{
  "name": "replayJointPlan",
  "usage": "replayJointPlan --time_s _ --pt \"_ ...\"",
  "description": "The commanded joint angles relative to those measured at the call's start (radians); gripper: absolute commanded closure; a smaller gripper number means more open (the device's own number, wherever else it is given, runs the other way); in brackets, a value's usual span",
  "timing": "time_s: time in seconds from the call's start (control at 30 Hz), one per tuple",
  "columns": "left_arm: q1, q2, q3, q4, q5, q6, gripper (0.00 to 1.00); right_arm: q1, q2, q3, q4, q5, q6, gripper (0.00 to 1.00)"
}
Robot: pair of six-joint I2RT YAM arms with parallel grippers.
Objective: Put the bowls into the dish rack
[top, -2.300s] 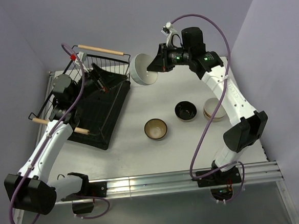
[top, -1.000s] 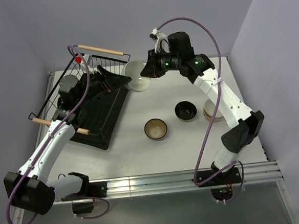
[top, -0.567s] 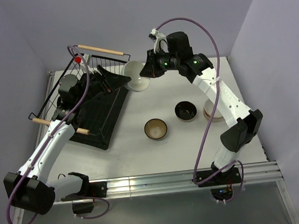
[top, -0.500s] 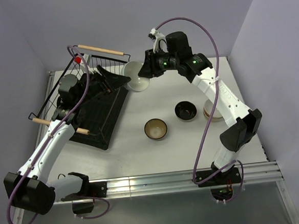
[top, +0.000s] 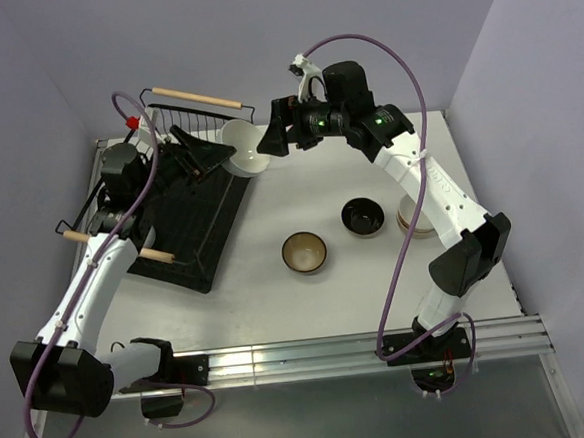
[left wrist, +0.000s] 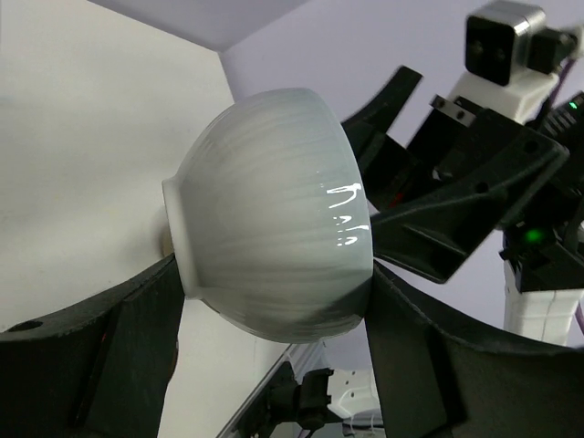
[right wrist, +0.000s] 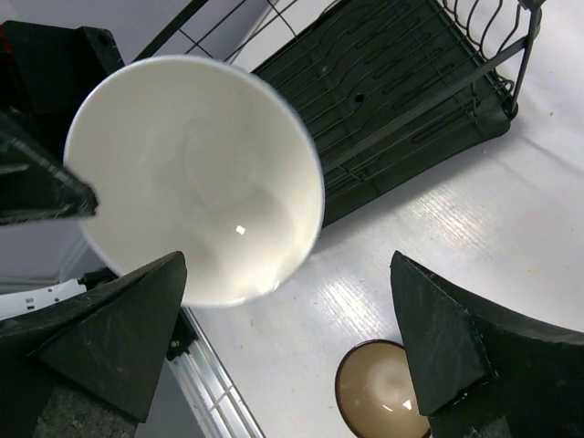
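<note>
Next, I let go of the white bowl with my left gripper in the dish rack's near corner (top: 183,254), beside the tip of the near wooden handle. The bowl now hangs in the air by the rack.
A white bowl (top: 246,148) hangs in the air by the far right corner of the black wire dish rack (top: 186,214). My left gripper (top: 229,155) is shut on it, one finger on each side of the white bowl (left wrist: 274,228). My right gripper (top: 268,138) stands wide open just right of it, no longer touching. In the right wrist view the white bowl (right wrist: 196,178) faces the camera, in front of the open right gripper (right wrist: 288,260). A brown bowl (top: 304,252), a black bowl (top: 363,217) and stacked cream bowls (top: 419,215) sit on the table.
The rack's wooden handles (top: 197,96) stick out at its far and near ends. The rack (right wrist: 401,82) lies beyond the bowl in the right wrist view, with the brown bowl (right wrist: 379,392) below. A purple wall stands close behind both arms.
My right gripper has opened and let go of the white bowl. My left gripper has kept hold of it and carried it a little left, toward the rack.
</note>
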Motion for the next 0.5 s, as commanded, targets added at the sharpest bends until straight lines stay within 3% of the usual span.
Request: replayJointPlan --time_s 0.0,0.33,0.47 --pt "0.047 -0.028 0.059 0.002 -0.002 0.018 1.00 -0.013 -0.021 0.039 0.046 -0.012 0.015 0.00" --pt "0.214 -0.010 0.281 -0.405 -0.107 0.351 1.00 -0.073 -0.064 -0.024 0.055 -0.015 0.021 0.00" --pt "0.220 0.003 0.358 -0.552 -0.253 0.546 1.00 -0.079 -0.066 -0.025 0.046 -0.006 0.015 0.00"
